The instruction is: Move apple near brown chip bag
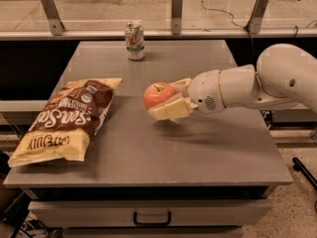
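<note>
The robot's gripper needs to release the apple, now held above the table's middle, in front of the soda can and a little to its right, on the table point(139, 117) next to the brown chip bag.
The red-orange apple point(157, 94) with a short dark stem is held in my gripper point(166, 99), above the middle of the grey table point(198, 148). The pale fingers point(168, 110) close around the apple from front and back, and the white arm reaches in from the right. The brown chip bag point(67, 118), brown in the middle with pale yellow ends, lies flat on the table's left side, a short gap to the left of the apple.
A silver-green soda can point(134, 40) stands upright at the table's far edge, left of centre. A rail with metal posts point(175, 11) runs behind the table. A drawer with a handle point(151, 217) sits under the table's front edge.
</note>
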